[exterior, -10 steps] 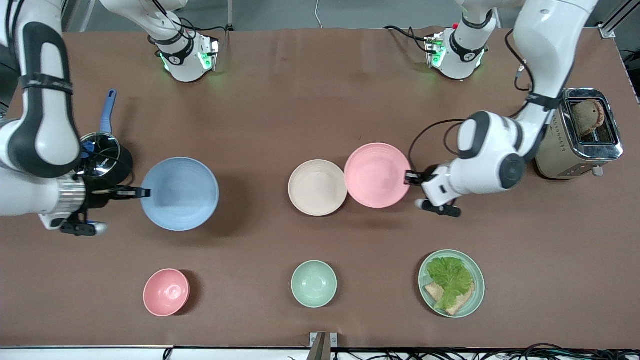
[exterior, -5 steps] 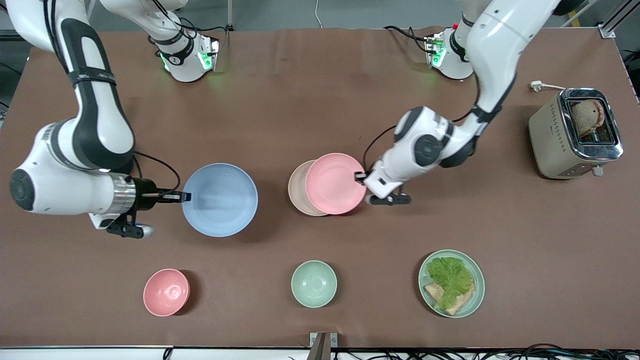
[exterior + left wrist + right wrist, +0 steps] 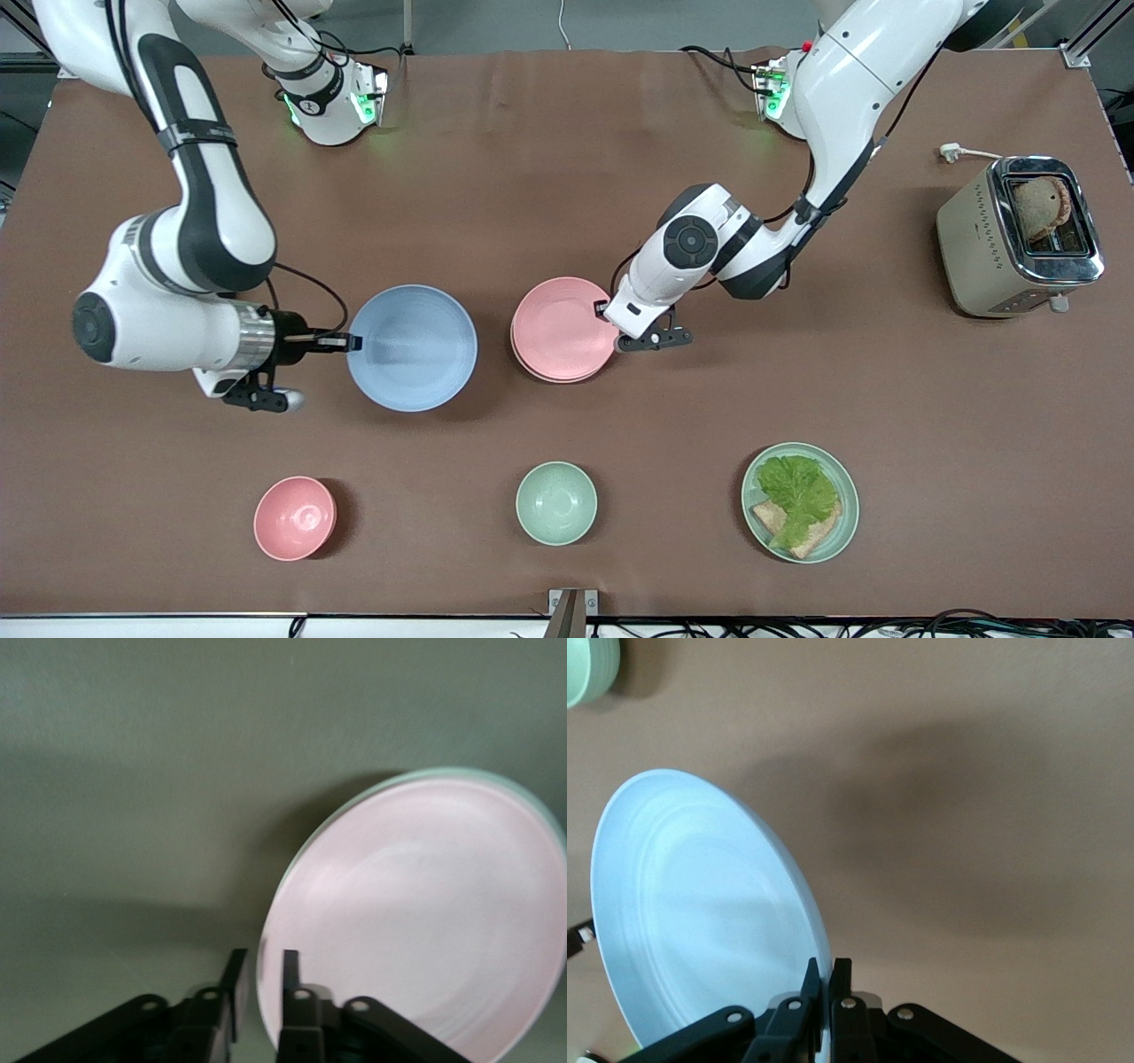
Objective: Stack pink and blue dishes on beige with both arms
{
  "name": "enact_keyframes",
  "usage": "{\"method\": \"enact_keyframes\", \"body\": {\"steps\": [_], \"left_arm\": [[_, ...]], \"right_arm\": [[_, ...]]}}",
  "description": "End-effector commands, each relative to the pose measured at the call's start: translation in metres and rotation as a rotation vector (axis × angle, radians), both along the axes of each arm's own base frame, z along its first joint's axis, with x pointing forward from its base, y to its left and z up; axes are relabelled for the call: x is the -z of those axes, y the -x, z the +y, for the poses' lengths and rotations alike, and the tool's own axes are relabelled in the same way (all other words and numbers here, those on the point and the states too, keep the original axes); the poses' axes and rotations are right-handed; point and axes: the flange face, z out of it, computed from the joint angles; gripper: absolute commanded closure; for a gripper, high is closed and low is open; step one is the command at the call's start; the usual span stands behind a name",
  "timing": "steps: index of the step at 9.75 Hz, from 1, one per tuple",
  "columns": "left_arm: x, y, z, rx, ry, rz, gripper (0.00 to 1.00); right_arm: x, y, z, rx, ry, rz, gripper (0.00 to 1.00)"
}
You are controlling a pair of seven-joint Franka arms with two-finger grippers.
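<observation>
My right gripper is to release the pale blue plate on top of the pale pink plate (image 3: 563, 326), topping off the stack.
The pale pink plate (image 3: 563, 330) lies on the beige plate, which it covers almost wholly. Only a thin pale rim of the beige plate (image 3: 461, 771) shows in the left wrist view. My left gripper (image 3: 605, 310) (image 3: 261, 957) is at the pink plate's (image 3: 425, 921) edge toward the left arm's end, open, its fingers straddling the rim with a gap. My right gripper (image 3: 353, 341) (image 3: 830, 970) is shut on the rim of the pale blue plate (image 3: 412, 347) (image 3: 700, 912). It holds that plate well above the table, beside the stack toward the right arm's end.
A small pink bowl (image 3: 295, 518), a mint-green bowl (image 3: 556, 502) and a mint-green plate (image 3: 757, 532) with lettuce and toast stand nearer the front camera. A toaster (image 3: 974, 239) holding bread stands at the left arm's end, its plug (image 3: 950, 151) lying loose.
The left arm carried the pink plate sideways onto the beige plate, which is now covered. The right arm moved the blue plate toward the stack.
</observation>
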Motion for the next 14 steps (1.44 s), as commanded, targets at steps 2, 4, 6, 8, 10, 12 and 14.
{"method": "enact_keyframes", "body": {"steps": [2, 4, 6, 8, 10, 12, 14], "left_arm": [[-0.019, -0.013, 0.004, -0.033, -0.007, -0.037, 0.0], [-0.071, -0.029, 0.047, -0.042, -0.122, -0.077, 0.0], [-0.117, -0.055, 0.122, 0.09, -0.244, -0.104, 0.0], [-0.162, -0.067, 0.188, 0.139, -0.331, -0.107, 0.0], [-0.222, -0.075, 0.245, 0.197, -0.342, -0.186, 0.0], [-0.272, -0.066, 0.276, 0.15, -0.342, -0.211, 0.0], [-0.326, -0.049, 0.314, 0.181, -0.275, -0.214, 0.0]], "right_arm": [[0.019, 0.047, 0.066, 0.029, 0.015, 0.031, 0.99], [0.027, 0.063, 0.106, 0.001, 0.002, 0.019, 0.99], [0.047, 0.081, 0.141, 0.006, -0.008, -0.037, 0.99], [0.068, 0.094, 0.182, 0.06, -0.03, -0.05, 0.98], [0.086, 0.105, 0.197, 0.05, -0.031, -0.058, 0.97], [0.103, 0.108, 0.202, 0.053, -0.031, -0.07, 0.96], [0.114, 0.111, 0.209, 0.052, -0.031, -0.078, 0.92]]}}
